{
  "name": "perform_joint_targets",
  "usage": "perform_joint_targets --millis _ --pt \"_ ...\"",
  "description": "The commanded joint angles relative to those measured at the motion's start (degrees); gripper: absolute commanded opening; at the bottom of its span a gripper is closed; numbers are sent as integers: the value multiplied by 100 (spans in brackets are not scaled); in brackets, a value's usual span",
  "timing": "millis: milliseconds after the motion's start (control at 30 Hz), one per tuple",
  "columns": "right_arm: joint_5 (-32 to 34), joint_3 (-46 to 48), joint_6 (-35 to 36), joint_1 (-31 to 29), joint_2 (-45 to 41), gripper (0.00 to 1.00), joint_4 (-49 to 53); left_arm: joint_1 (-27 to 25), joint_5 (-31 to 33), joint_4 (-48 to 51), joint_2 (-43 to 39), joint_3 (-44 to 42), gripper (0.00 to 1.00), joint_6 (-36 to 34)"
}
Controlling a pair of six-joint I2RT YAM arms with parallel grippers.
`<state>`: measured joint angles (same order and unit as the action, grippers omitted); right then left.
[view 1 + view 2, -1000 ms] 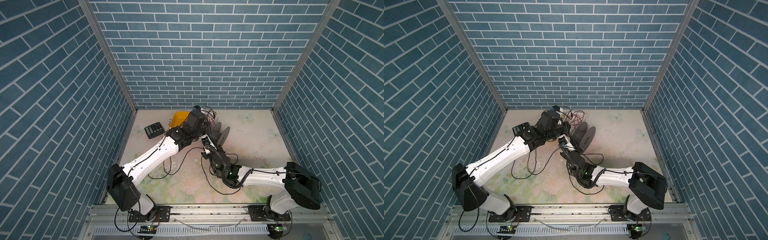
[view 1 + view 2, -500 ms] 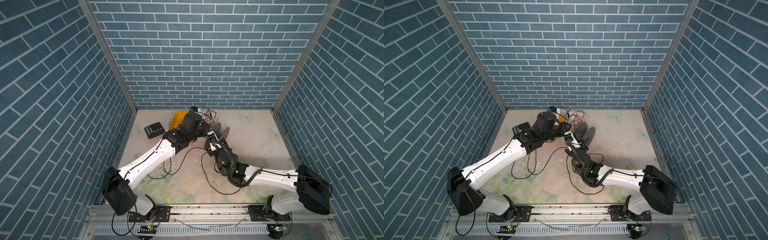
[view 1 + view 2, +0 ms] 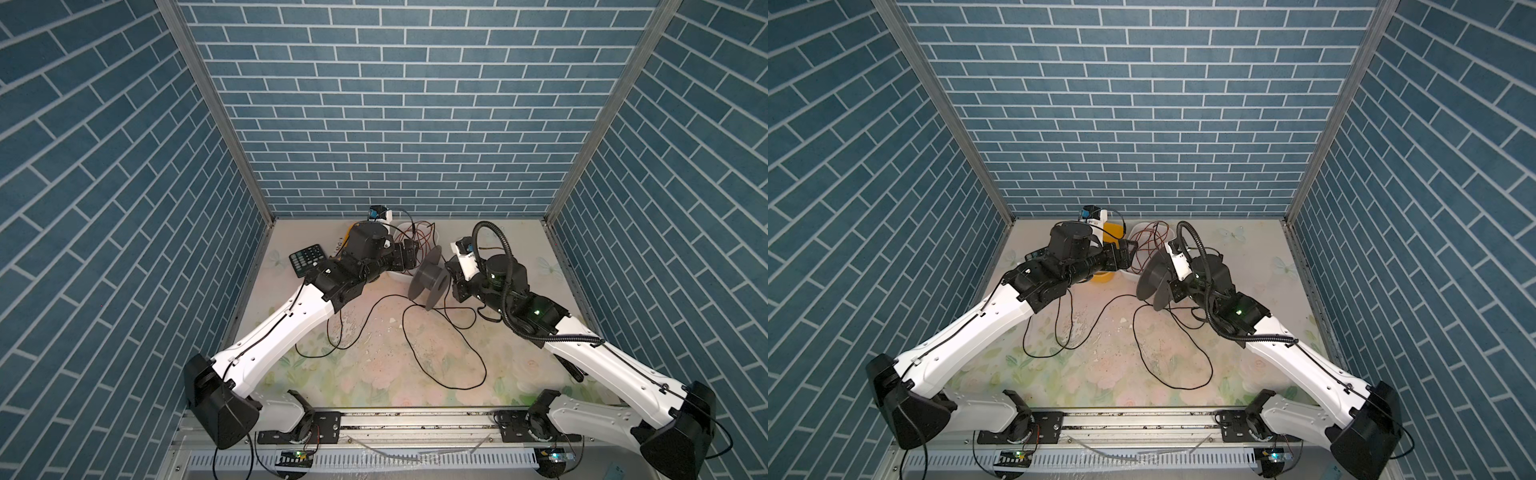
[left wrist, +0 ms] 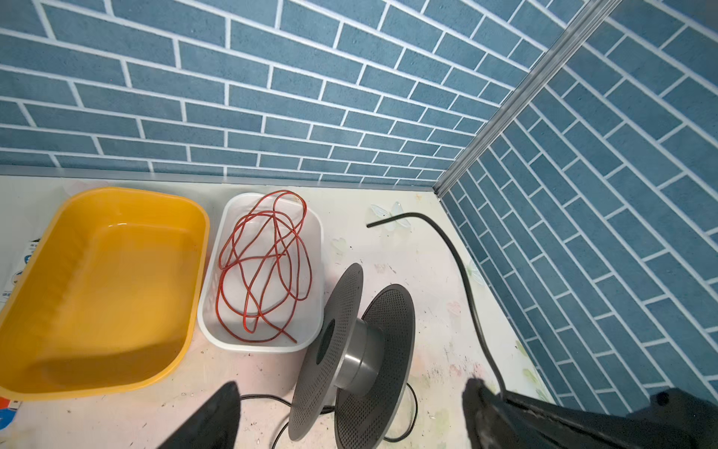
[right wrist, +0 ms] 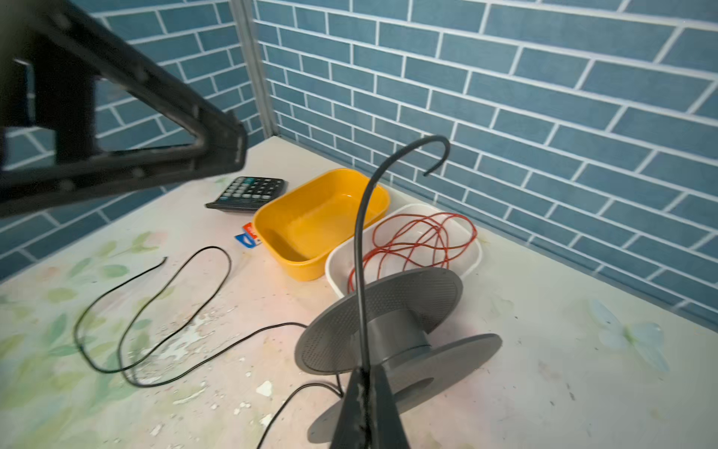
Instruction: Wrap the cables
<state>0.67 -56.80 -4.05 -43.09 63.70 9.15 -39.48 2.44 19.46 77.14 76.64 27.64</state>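
Next, I will close my left gripper on the upper edge of the grey spool's disc [image 3: 425, 264] [image 4: 338, 374] beside the white tray, pinching the black cord against it.
A grey spool [image 3: 430, 280] [image 3: 1156, 282] stands on the edges of its two discs at the back middle of the table; its hub [image 4: 359, 359] looks bare. The cables are one thin black cord whose loops lie on the mat [image 3: 404, 328] [image 3: 1134, 332] [image 5: 217, 350]. My right gripper [image 5: 365, 388] [image 3: 454, 282] is shut on the cord just right of the spool, and the cord's short end [image 5: 359, 248] [image 4: 466, 280] rises and curls free. My left gripper [image 4: 349, 420] [image 3: 409, 259] is open and holds nothing. It sits left of the spool [image 4: 357, 350] with fingers [image 4: 219, 412] spread wide.
Behind the spool stand a yellow tub [image 4: 105, 291] and a white tray [image 4: 320, 272] holding a red wire [image 4: 264, 272]. A black calculator [image 3: 307, 259] [image 5: 248, 192] and a small red-blue packet [image 5: 248, 237] lie at the back left. Brick walls close three sides.
My left gripper has opened and let go of the cord. My right gripper has shut on the cord's end, and its arm has swung out to the right of the spool.
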Motion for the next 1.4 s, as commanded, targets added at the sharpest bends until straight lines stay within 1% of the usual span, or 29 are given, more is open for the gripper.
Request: perform_joint_targets --millis 0,167,367,500,600,667,767,1000,1200,1300,1367 --pt "-1277 -362 -363 186 -99 0 1240 46 -108 -168 -64 -199 92 -891" --pt "-2520 -461 -801 623 -161 0 1505 181 -375 -404 -62 -414 92 -1588" --pt "-3731 -475 -1257 1006 -181 0 1624 340 -839 -759 -73 -806 90 -2294" --pt "-4026 -403 -1451 1141 -335 0 1479 345 -1033 -933 -9 -1038 90 -2557" --pt "-4430 -508 -1511 1285 -248 0 1637 338 -1225 -1173 62 -1232 90 -2691" --pt "-4492 -607 -1434 1344 -118 0 1995 344 -1321 -1300 115 -1339 90 -2786" --pt "-4418 -549 -1379 1471 38 0 2196 343 -1391 -1544 181 -1498 90 -2902" --pt "-4471 -371 -1460 1690 499 0 1846 345 -1592 -1669 604 -1407 89 -2974" --pt "-4861 -640 -1451 1771 1055 0 1659 344 -1770 -1933 929 -1336 89 -3116" --pt "-5079 -864 -1348 1778 1369 0 1857 345 -1813 -1965 1135 -1228 88 -3279" --pt "-5083 -944 -1327 1795 1522 0 1906 345 -1820 -1946 1303 -1116 89 -3324"
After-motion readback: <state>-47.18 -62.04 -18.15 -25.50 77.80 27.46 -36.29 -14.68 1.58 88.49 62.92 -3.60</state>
